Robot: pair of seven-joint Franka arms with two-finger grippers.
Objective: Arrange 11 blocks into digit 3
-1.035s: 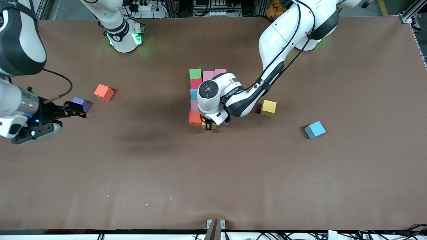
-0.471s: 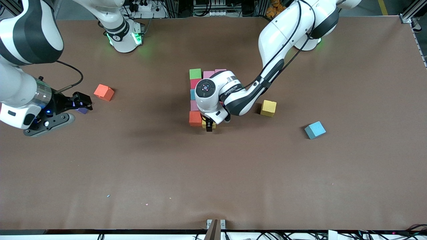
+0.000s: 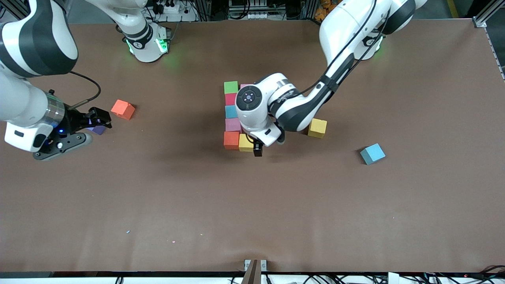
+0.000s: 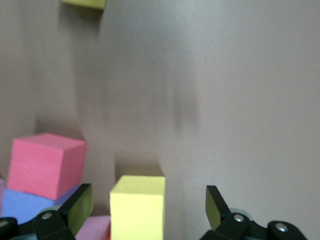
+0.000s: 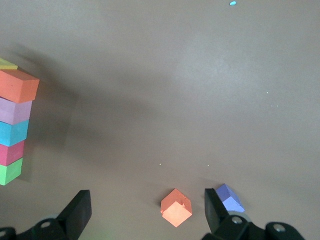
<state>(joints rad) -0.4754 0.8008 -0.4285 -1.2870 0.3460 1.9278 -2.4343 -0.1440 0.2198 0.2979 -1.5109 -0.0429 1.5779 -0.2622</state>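
Next, I move my left gripper to the loose yellow block (image 3: 317,127) (image 4: 86,3), which sits between the column and the loose light blue block, and close it on that block's sides.
A column of blocks stands mid-table: green (image 3: 231,87), red (image 3: 231,99), light blue (image 3: 231,111), pink (image 3: 232,124) and orange (image 3: 231,140). A yellow block (image 3: 245,142) rests beside the orange one. My left gripper (image 3: 255,147) hovers over it, open, and in the left wrist view this yellow block (image 4: 137,207) lies between the fingers with gaps on both sides. A pink block (image 3: 246,85) beside the green one is mostly hidden by the arm. My right gripper (image 3: 100,119) is open over a purple block (image 3: 96,129), beside a loose orange block (image 3: 122,109).
A second yellow block (image 3: 317,128) and a light blue block (image 3: 372,153) lie loose toward the left arm's end of the table. In the right wrist view the loose orange block (image 5: 176,207) and the purple block (image 5: 229,198) show near the fingers.
My left gripper has opened, let go of the yellow block beside the orange one, and lifted off. The right arm has swung in over the purple block.
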